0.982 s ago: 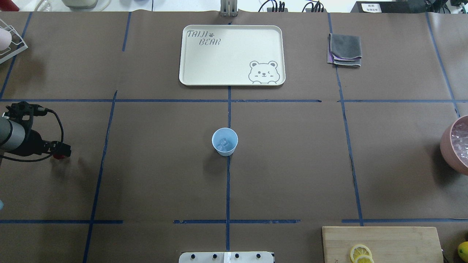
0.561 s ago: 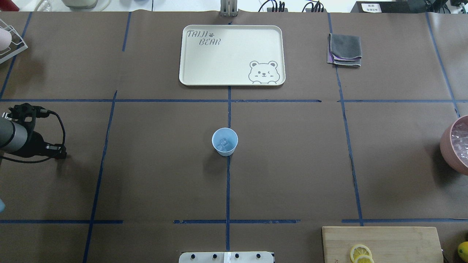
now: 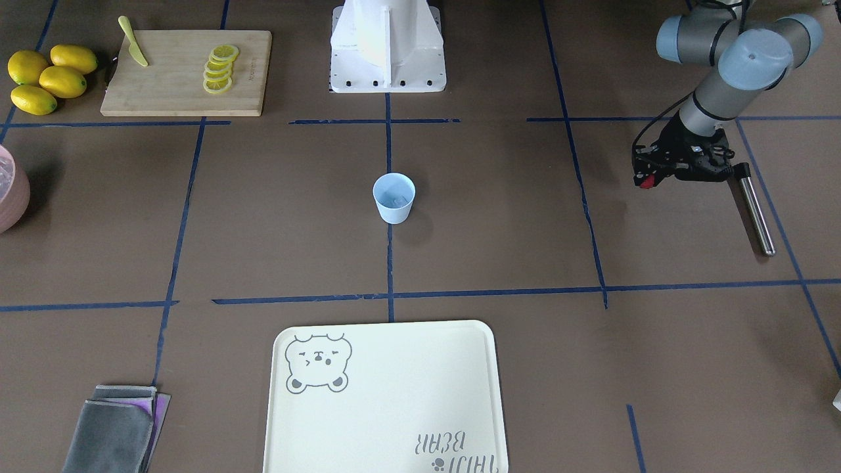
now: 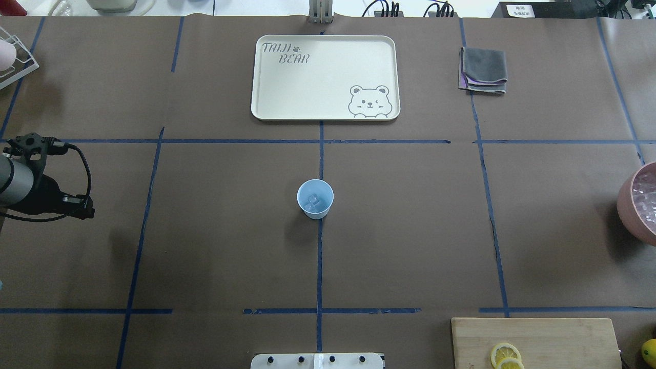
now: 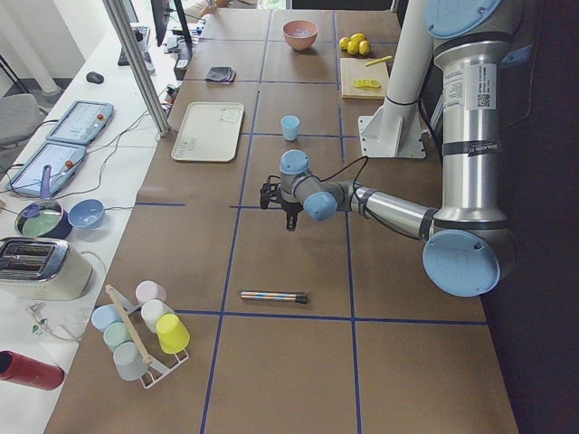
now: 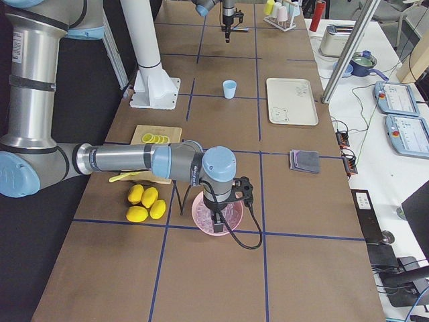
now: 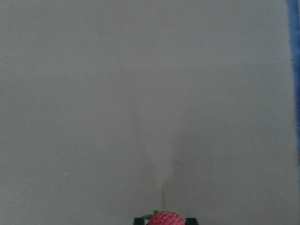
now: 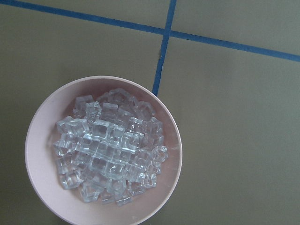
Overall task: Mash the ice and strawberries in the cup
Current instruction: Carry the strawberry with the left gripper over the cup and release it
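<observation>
The red strawberry, now held over bare table, will be let go by my left gripper, so that it ends up beside the ice cubes in the pale blue cup [image 3: 393,201].
The pale blue cup [image 4: 315,199] stands at the table's middle with a few ice cubes [image 4: 313,203] in it; it also shows in the front view [image 3: 394,197]. My left gripper [image 3: 647,181] hangs over bare table far to the cup's left and is shut on a red strawberry [image 7: 166,219]. In the overhead view the left gripper [image 4: 81,207] hides the berry. My right gripper [image 6: 216,213] hovers over a pink bowl [image 8: 37,136] full of ice cubes [image 8: 110,150]. I cannot tell whether it is open or shut.
A metal muddler rod [image 3: 755,210] lies on the table beside the left gripper. A cream tray [image 4: 266,102] and a folded grey cloth [image 4: 484,69] lie at the far side. A cutting board [image 3: 171,85] with lemon slices and whole lemons [image 3: 46,79] are near the robot's base.
My left gripper has shifted a little to the left and toward the far side with the strawberry. The cup has not moved.
</observation>
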You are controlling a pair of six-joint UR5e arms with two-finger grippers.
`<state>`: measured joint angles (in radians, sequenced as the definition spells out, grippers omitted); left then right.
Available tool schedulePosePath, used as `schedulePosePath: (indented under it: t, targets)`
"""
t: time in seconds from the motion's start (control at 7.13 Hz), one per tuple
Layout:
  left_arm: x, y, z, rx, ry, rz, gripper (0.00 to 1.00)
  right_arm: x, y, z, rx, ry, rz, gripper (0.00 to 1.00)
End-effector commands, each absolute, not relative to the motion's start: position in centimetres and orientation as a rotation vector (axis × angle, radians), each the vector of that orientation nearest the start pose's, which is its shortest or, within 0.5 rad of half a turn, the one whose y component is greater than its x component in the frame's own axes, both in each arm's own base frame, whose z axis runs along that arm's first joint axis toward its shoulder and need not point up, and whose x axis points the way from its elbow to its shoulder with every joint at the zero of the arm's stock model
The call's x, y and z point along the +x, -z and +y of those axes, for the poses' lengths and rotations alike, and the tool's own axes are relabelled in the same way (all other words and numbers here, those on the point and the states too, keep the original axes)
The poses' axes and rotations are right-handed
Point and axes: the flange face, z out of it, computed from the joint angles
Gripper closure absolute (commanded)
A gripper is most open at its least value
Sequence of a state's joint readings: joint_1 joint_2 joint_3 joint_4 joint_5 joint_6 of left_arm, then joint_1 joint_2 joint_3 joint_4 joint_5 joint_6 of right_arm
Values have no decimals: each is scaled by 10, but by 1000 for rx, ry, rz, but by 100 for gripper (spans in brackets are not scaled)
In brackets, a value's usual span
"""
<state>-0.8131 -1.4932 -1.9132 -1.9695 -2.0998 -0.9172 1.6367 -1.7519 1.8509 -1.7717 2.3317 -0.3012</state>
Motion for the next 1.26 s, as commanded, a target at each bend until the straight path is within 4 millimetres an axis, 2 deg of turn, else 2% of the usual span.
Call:
schedulePosePath:
  t: [0.0,0.14,0.28,0.42,0.7,0.84,0.98,1.12]
  targets:
    - [247,-382,-392,37,-13,822,100,91,-623,-400,45,186,-766,1]
    - [250,-331,-395,48,-18,831,100,91,-623,-401,45,185,-766,1]
    - [265,-297,-404,63,-30,841,100,91,-623,-401,45,185,-766,1]
    - [291,-270,-409,65,-53,862,100,91,-623,-401,44,185,-766,1]
    - [374,-208,-417,-4,-5,916,100,91,-623,-400,44,185,-766,1]
    - [404,-176,-422,-10,21,934,100,91,-624,-400,43,184,-766,1]
    - [444,-146,-420,-7,68,930,100,91,-623,-400,44,185,-766,1]
    - [481,-120,-430,-9,99,916,100,91,-625,-400,41,183,-767,1]
